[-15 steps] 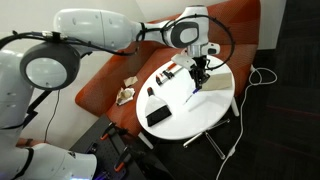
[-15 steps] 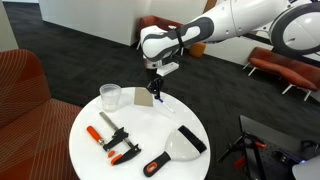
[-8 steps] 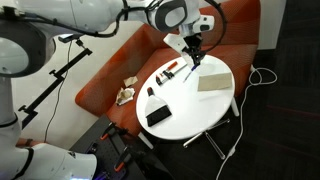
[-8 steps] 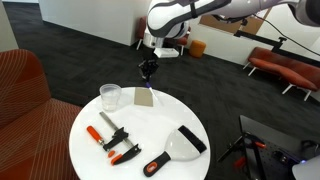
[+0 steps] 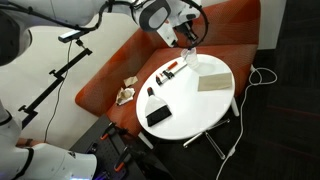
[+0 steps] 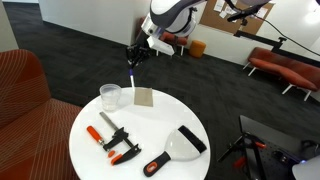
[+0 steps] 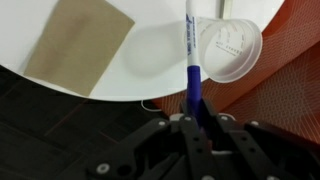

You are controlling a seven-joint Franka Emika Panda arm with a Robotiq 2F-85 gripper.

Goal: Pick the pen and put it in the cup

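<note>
Next, my gripper releases the blue pen, which hangs beside the clear cup now, inside the clear cup [image 5: 191, 58] [image 7: 231, 48] near the far edge of the white table, next to the tan card.
My gripper [image 7: 196, 118] is shut on the slim blue pen [image 7: 192, 62], which hangs tip-down from the jaws. In an exterior view the gripper [image 6: 133, 62] holds the pen [image 6: 131, 78] in the air, above and a little to the right of the clear cup [image 6: 110, 97]. The cup stands upright near the far edge of the round white table [image 6: 150, 135]. In the wrist view the cup [image 7: 232, 50] sits just beside the pen's tip. In the other exterior view the gripper [image 5: 188, 45] hovers over the table's back edge; the cup is in plain sight there, just below the gripper.
A tan card [image 6: 144, 96] lies next to the cup. An orange-handled clamp [image 6: 112, 140] and a white dustpan with a black-bristled brush [image 6: 185, 140] and an orange-black handle [image 6: 155, 165] lie nearer the front. An orange sofa [image 5: 110, 80] stands behind the table, and white cables [image 5: 262, 75] lie on the floor.
The gripper has risen with the pen and moved from over the tan card towards the cup.
</note>
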